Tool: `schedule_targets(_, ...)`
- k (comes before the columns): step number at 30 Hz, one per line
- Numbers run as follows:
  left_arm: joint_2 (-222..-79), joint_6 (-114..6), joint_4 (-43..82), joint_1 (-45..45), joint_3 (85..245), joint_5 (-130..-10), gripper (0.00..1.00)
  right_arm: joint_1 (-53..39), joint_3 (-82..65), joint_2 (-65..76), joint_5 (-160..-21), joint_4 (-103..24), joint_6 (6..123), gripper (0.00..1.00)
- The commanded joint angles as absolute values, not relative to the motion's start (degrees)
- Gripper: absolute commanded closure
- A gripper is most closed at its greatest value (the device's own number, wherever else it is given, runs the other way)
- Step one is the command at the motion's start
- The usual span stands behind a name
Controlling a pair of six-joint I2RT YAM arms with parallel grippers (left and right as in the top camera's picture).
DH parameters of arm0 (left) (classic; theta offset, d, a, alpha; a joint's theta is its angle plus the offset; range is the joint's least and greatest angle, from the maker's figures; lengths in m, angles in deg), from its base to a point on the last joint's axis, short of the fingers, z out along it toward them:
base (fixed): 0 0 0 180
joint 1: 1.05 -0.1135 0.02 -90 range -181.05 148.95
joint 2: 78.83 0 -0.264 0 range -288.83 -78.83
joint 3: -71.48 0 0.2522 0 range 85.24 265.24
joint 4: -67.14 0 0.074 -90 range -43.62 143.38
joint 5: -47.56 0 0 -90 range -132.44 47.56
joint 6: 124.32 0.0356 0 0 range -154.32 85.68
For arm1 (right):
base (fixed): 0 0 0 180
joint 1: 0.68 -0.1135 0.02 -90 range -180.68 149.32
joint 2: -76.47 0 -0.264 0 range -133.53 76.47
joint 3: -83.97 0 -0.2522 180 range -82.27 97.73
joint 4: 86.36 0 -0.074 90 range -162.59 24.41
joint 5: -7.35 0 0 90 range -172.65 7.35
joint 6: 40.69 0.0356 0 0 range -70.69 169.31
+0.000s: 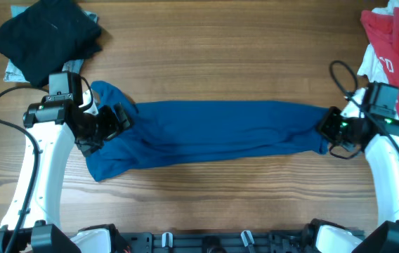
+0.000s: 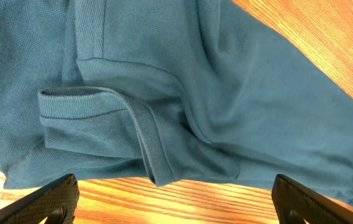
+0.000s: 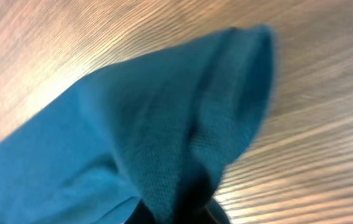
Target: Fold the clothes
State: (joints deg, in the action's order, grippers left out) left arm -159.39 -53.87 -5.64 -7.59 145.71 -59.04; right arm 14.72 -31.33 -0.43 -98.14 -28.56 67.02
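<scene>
The robot's right gripper should release the inward-folded end of the blue shirt, now pinched in that gripper, on the shirt's band (image 1: 258, 138), close to the band's front edge.
The blue shirt (image 1: 213, 130) lies stretched in a long band across the wooden table, left to right. My left gripper (image 1: 115, 121) stands open at the shirt's left end, its fingertips wide apart above the folded cloth (image 2: 226, 74). Nothing sits between its fingers. My right gripper (image 1: 328, 126) is shut on the shirt's right end; the pinched blue fabric (image 3: 183, 143) fills its wrist view and hides the fingers.
A black garment (image 1: 48, 35) sits bunched at the back left, over a grey-blue piece (image 1: 11, 70). A red-and-white garment (image 1: 395, 42) is heaped at the back right corner. Bare wood (image 1: 213, 42) shows behind and in front of the shirt.
</scene>
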Motion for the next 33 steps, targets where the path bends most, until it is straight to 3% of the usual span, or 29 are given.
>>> schedule_targets(1,-159.1,-52.7,-6.1,-8.0,145.6,-59.2,0.00,7.2,-31.6,-0.3,-88.1,-29.3,70.9,0.96)
schedule_targets(7,-159.1,-52.7,-6.9,-8.0,145.6,-59.1,0.00,-7.2,-31.6,-0.8,-78.1,-30.0,80.0,0.96)
schedule_targets(13,-159.1,-52.7,-8.5,-8.0,145.6,-59.1,0.00,-17.0,-31.6,-6.3,-76.6,-35.0,84.0,0.96)
schedule_targets(22,-159.1,-52.7,-9.1,-8.0,145.6,-59.1,0.00,-21.4,-31.2,-16.5,-81.5,-41.1,83.8,0.94)
schedule_targets(24,-159.1,-52.7,-9.1,-8.0,145.6,-59.1,0.00,-21.4,-30.5,-16.4,-83.7,-41.2,83.8,0.75)
schedule_targets(25,-159.1,-52.7,-9.1,-8.0,145.6,-59.1,0.00,-21.4,-30.4,-16.4,-85.5,-41.7,83.8,0.54)
schedule_targets(26,-159.1,-52.7,-9.1,-8.0,145.6,-59.1,0.00,-21.4,-30.4,-16.4,-86.7,-42.0,83.8,0.48)
schedule_targets(31,-159.1,-52.5,-9.1,-8.0,145.6,-59.1,0.00,-21.2,-23.9,-11.5,-85.2,-36.3,81.8,0.40)
schedule_targets(33,-159.1,-52.5,-9.1,-8.0,145.6,-59.1,0.00,-21.0,-19.2,-7.8,-85.2,-33.0,79.3,0.28)
